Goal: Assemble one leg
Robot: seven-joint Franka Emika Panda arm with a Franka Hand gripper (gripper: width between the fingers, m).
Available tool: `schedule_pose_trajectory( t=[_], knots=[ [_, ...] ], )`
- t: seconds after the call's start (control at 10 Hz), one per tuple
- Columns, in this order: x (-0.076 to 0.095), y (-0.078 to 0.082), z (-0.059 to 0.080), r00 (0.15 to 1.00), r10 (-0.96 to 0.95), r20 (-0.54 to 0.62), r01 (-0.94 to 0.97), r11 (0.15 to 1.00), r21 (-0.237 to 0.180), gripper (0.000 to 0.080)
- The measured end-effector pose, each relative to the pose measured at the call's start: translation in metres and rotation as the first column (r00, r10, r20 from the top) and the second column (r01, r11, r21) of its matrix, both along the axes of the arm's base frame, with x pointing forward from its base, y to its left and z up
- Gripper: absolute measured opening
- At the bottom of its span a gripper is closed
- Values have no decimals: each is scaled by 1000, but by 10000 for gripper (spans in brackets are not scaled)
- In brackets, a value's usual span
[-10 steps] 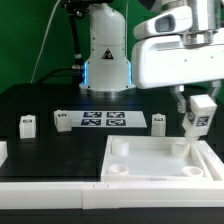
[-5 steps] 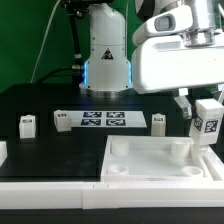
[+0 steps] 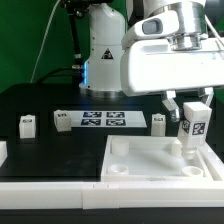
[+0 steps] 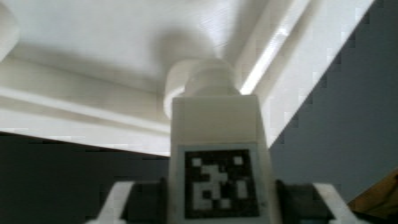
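Note:
Next, my gripper lets go of the leg upright in the panel's round corner socket (image 3: 193, 170) (image 4: 187, 80) just below it, near the front rail.
My gripper (image 3: 193, 105) is shut on a leg (image 3: 193, 128), a small white post with a black-and-white tag, held upright above the near right corner of the large white square panel (image 3: 150, 166). In the wrist view the leg (image 4: 217, 130) fills the middle between my fingers (image 4: 125, 200), its tip over a raised round corner socket of the panel (image 4: 107, 60). Three more legs stand on the black table: one at the exterior view's left (image 3: 27, 124), one beside the marker board (image 3: 62, 121), one to its right (image 3: 158, 122).
The marker board (image 3: 104, 120) lies flat at the back middle. The robot's base (image 3: 105, 50) stands behind it. A white part (image 3: 2, 152) shows at the exterior view's left edge. A white rail (image 3: 50, 192) runs along the table's front edge.
The gripper with the leg has swung toward the exterior view's left and back over the panel's near right corner, after drifting right half a second ago. The other legs have not moved.

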State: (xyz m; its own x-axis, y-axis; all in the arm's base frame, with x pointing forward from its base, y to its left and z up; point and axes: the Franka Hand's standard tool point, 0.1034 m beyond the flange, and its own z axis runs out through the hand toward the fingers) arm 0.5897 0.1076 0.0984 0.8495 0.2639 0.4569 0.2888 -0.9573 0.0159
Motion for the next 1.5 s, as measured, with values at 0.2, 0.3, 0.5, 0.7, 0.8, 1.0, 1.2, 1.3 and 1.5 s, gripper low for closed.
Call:
schedule_pose_trajectory(
  t=[0.2,0.3,0.5,0.7,0.8,1.0,1.2,1.3,1.5],
  knots=[
    [7,-6,-1,1000,6,30,-5,1000,-5,291],
    [8,-6,-2,1000,6,19,-6,1000,-6,291],
    [12,-3,-2,1000,8,21,-8,1000,-4,291],
    [16,-2,-8,1000,13,28,-13,1000,-4,291],
    [21,-4,-9,998,17,55,-17,1000,-5,291],
    [22,-1,-13,997,27,77,-27,1000,-6,291],
    [19,1,-18,997,31,70,-31,1000,-7,291],
    [17,2,-24,998,33,62,-32,999,-7,291],
    [14,5,-28,995,36,93,-35,999,-4,291]
  ],
)
